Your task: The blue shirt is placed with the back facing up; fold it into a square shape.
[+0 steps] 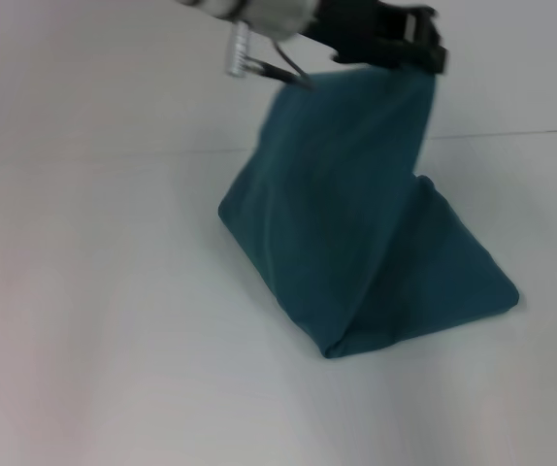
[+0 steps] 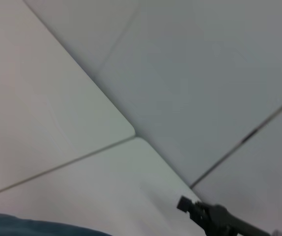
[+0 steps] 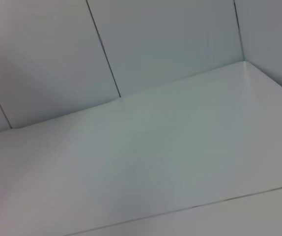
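I should let go of the blue shirt's lifted part with my left gripper next, while it is still above the table, so that it drops loosely over the lower part [image 1: 405,243].
The blue shirt [image 1: 346,223] is a dark teal cloth, folded over and lifted by its upper edge, so it stands like a tent on the white table [image 1: 94,320]. Its lower fold rests on the table, nearer to me and to the right. My left gripper [image 1: 298,80] holds the upper right corner. The black right gripper [image 1: 419,58] holds nothing. In the left wrist view a strip of the shirt [image 2: 28,227] shows at the picture's edge, with the right gripper [image 2: 200,212] farther off. The right wrist view shows neither shirt nor fingers.
A seam [image 1: 511,133] runs across the white table behind the shirt. Grey wall panels [image 3: 170,44] stand behind the table's far edge. Bare tabletop lies to the left of the shirt and in front of it.
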Available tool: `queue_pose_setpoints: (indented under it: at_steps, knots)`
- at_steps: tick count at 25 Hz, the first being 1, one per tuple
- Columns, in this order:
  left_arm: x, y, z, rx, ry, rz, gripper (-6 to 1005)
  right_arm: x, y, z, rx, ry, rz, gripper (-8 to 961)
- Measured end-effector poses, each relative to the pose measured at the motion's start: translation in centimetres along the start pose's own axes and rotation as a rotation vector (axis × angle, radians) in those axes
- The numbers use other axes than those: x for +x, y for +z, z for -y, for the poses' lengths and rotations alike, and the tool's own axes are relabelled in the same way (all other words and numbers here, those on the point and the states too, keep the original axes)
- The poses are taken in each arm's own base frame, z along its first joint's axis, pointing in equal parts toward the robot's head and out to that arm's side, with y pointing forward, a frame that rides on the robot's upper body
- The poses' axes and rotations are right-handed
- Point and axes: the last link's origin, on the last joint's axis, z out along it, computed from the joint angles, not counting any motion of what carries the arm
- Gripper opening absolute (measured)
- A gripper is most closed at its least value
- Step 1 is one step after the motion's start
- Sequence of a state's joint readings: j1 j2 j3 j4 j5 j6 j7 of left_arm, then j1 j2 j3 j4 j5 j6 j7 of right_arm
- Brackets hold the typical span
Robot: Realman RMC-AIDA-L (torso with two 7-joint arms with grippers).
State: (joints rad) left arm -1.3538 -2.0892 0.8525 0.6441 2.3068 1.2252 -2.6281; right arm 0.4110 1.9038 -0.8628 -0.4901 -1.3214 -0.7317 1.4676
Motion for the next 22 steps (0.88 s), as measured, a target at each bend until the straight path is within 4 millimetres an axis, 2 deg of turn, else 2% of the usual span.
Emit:
queue_pose_setpoints:
  at_steps: [5,6,9,11,17,22]
  knots:
    - [-1.6,4.7,-2.6,0.032,0.094,0.014,63,0.1,0.2,-0.3,-0.003,0.006,0.001,-1]
    - [-2.8,6.3,-3.0,0.035,0.120,0.035,63,0.0,0.4,-0.5,-0.007,0.006,0.002,-1]
    - [-4.4,7.9,-2.8,0.050,0.124,0.040,63,-0.3,1.1,-1.5,-0.028,0.002,0.006,-2]
    - [-5.1,8.3,-2.3,0.059,0.098,0.034,63,-0.3,1.2,-1.6,-0.030,0.002,0.007,-2]
    - [-5.8,8.0,-1.7,0.034,0.042,0.021,214,-0.3,1.3,-1.7,-0.031,0.006,0.010,-2]
    - [-6.1,7.5,-1.3,0.024,0.034,0.023,397,-0.7,1.6,-2.1,-0.043,-0.002,0.015,-1]
